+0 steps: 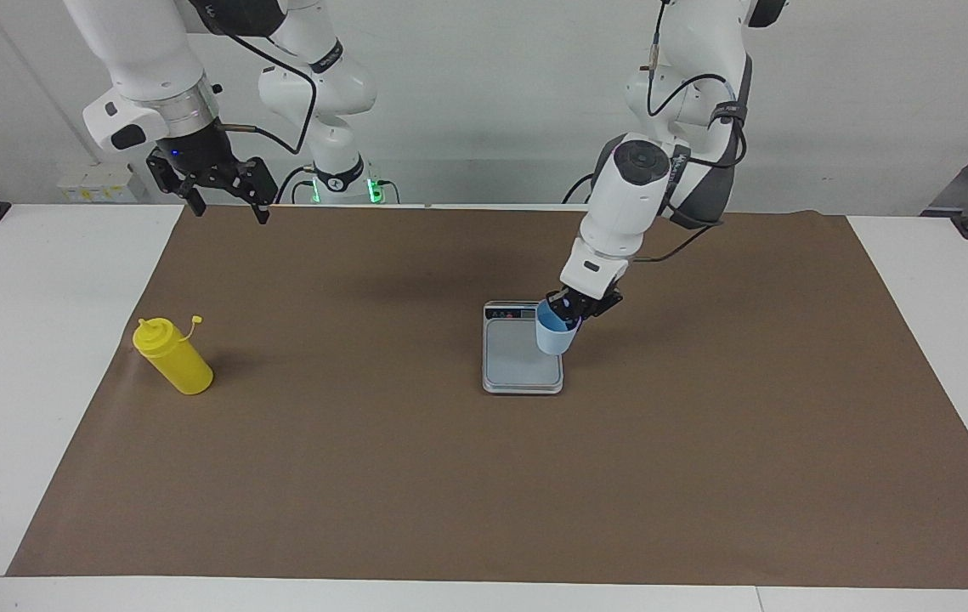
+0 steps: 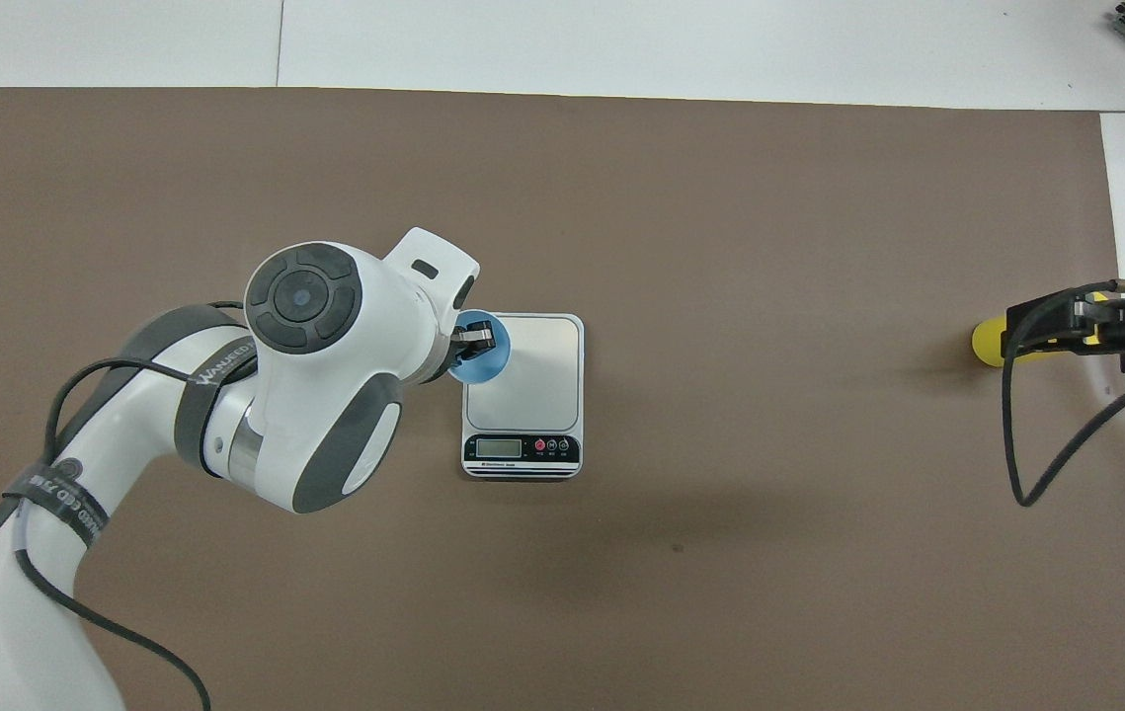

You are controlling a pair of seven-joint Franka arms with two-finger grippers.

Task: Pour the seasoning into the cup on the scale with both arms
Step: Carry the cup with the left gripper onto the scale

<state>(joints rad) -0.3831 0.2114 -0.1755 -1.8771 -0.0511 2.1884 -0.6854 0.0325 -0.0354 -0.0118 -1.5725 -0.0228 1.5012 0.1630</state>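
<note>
The robot's left gripper will release the light blue cup, now tilted at the scale's edge, on the middle of the scale's plate (image 2: pixel 533 361), behind the scale's display.
My left gripper (image 1: pixel 567 309) is shut on the rim of the light blue cup (image 1: pixel 556 333) and holds it slightly tilted at the edge of the scale (image 1: pixel 522 364) toward the left arm's end. I cannot tell whether the cup's base touches the plate. The overhead view shows the left gripper (image 2: pixel 472 341), the cup (image 2: pixel 483 363) and the scale (image 2: pixel 534 370), whose display strip faces the robots. The yellow seasoning bottle (image 1: pixel 172 356) stands on the brown mat toward the right arm's end, its small cap hanging off. My right gripper (image 1: pixel 225 202) is open, high over the mat's edge near its base. In the overhead view it (image 2: pixel 1076 324) covers most of the bottle (image 2: pixel 987 342).
A brown mat (image 1: pixel 704 442) covers most of the white table (image 1: pixel 16 357). Black clamp stands sit at both ends of the table near the robots.
</note>
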